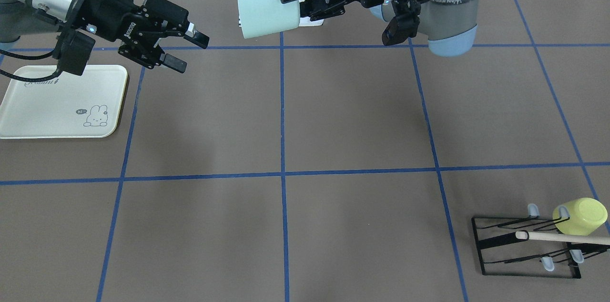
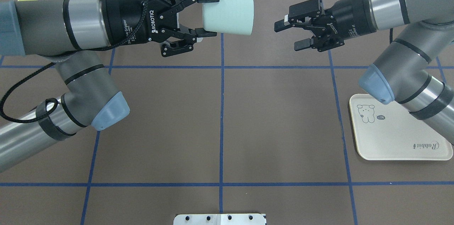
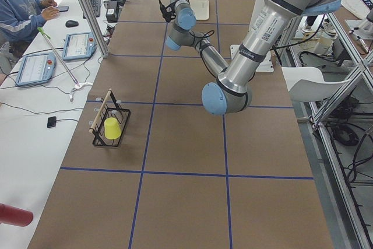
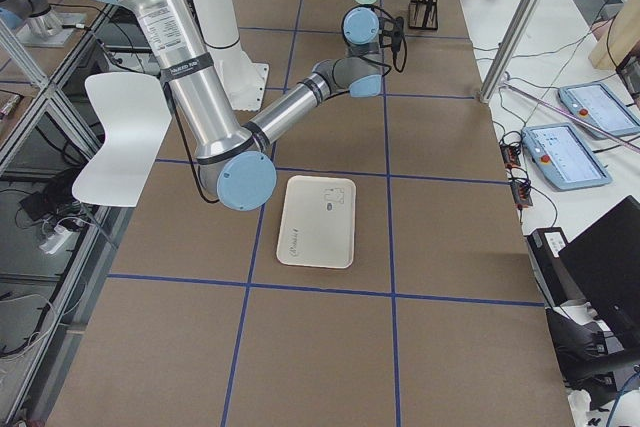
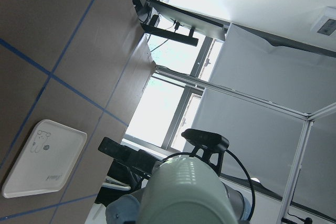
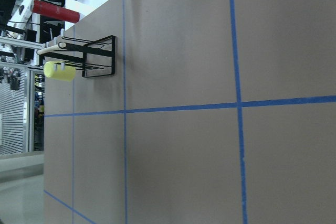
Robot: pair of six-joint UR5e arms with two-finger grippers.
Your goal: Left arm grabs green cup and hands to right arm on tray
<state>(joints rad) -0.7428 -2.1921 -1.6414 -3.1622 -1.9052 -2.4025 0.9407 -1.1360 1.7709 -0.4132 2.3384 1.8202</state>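
Note:
The right gripper needs to grip the rim at the wide open end point(image 1: 241, 14) of the green cup, opposite its bottom end in my left gripper.
My left gripper point(image 2: 209, 15) is shut on the narrow bottom end of the pale mint-green cup point(image 2: 228, 14) and holds it sideways in the air above the far middle of the table. The cup's wide mouth points at my right gripper point(image 2: 290, 35), which is open and empty, a short gap from the cup. In the front view the cup point(image 1: 267, 11) sits between the left gripper point(image 1: 293, 1) and the right gripper point(image 1: 190, 53). The cream tray point(image 2: 400, 136) lies flat on my right side, empty, partly under the right arm. The left wrist view shows the cup point(image 5: 186, 192) and the tray point(image 5: 42, 158).
A black wire rack point(image 1: 524, 245) with a yellow-green cup point(image 1: 579, 216) and a wooden rod stands at the far left corner of the table. Blue tape lines grid the brown table. A person point(image 3: 23, 4) sits at a side desk.

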